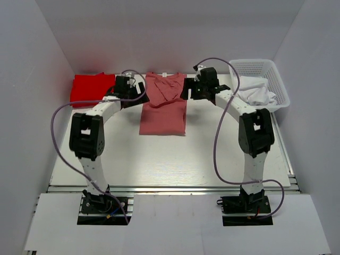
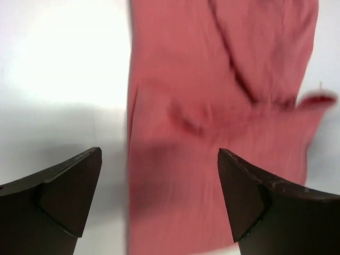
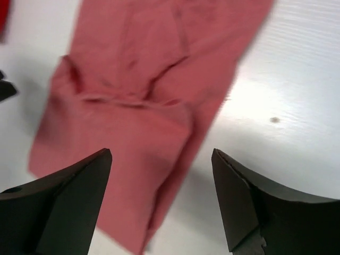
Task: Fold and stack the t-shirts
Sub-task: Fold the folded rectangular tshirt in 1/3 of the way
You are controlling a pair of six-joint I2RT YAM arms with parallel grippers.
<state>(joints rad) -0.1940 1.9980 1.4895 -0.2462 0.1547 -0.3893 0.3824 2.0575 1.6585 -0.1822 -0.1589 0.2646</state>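
Observation:
The pink t-shirt's near corner point(image 1: 184, 134) point(image 3: 140, 251) is on the white basket's side, at the end away from the collar. Next, my right gripper closes on it.
A dusty rose-pink t-shirt point(image 1: 164, 109) lies on the table as a broad rectangle, its upper part wrinkled and folded inward. It shows again in the left wrist view point(image 2: 212, 133) and the right wrist view point(image 3: 133, 106). A bright red t-shirt point(image 1: 91, 87) lies folded at the back left. My left gripper point(image 1: 139, 87) hovers at the pink shirt's upper left edge, open, with nothing between its fingers point(image 2: 69, 186). My right gripper point(image 1: 187, 90) stands open at the shirt's upper right edge, its fingers point(image 3: 239, 196) empty too.
A white mesh basket point(image 1: 276, 79) holding white cloth point(image 1: 255, 93) stands at the back right, close behind the right arm. White walls close in the table on three sides. Purple cables loop from both arms.

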